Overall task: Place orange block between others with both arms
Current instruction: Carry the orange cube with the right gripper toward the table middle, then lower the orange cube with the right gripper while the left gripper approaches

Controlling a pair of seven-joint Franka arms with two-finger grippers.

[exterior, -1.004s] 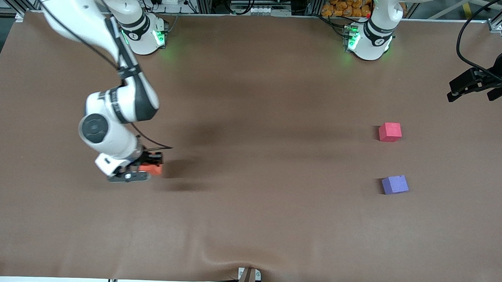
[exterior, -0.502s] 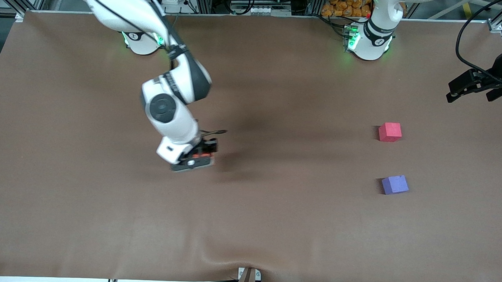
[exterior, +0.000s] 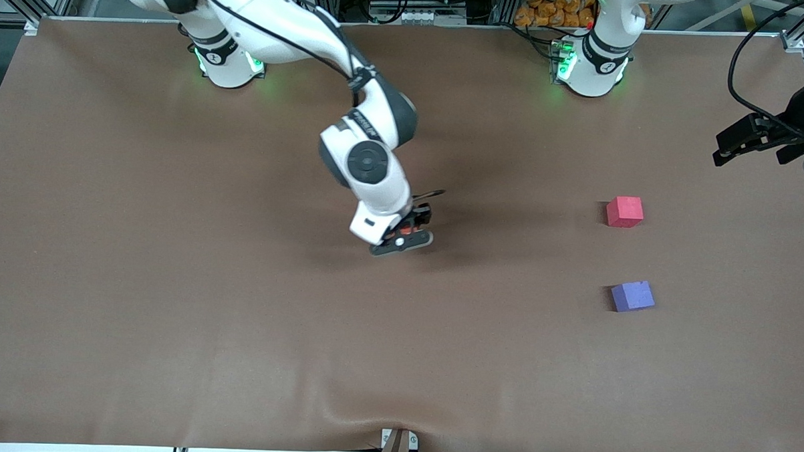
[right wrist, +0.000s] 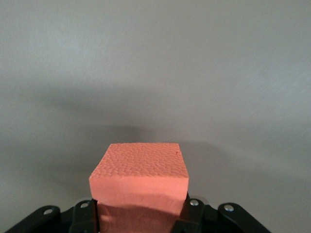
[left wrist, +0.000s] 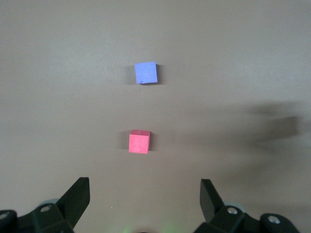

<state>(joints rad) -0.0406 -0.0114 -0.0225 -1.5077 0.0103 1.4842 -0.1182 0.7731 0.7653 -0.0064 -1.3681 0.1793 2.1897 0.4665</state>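
Observation:
The orange block will go down on the open mat [exterior: 408,235] under my right gripper, level with the gap between the cubes.
The orange block [right wrist: 140,179] sits clamped between the fingers of my right gripper [right wrist: 140,216], which is shut on it. In the front view that gripper [exterior: 401,241] hangs over the middle of the table, and only a sliver of the orange block [exterior: 406,231] shows under the wrist. The red-pink cube [exterior: 624,212] and the purple-blue cube [exterior: 632,295] rest on the mat toward the left arm's end, the purple-blue one nearer the front camera, with a gap between them. My left gripper [exterior: 729,147] hovers open near that end of the table. The left wrist view has the red-pink cube [left wrist: 139,141] and the purple-blue cube [left wrist: 146,73] ahead of the open left gripper [left wrist: 144,188].
A brown mat [exterior: 171,311] covers the table, with a wrinkle and a small bracket [exterior: 397,446] at its front edge. A black cable [exterior: 739,64] loops above the left gripper. Both arm bases [exterior: 591,62] stand along the back edge.
My right arm has carried the orange block from the right arm's end to over the middle of the table, toward the two cubes. The left gripper has barely shifted.

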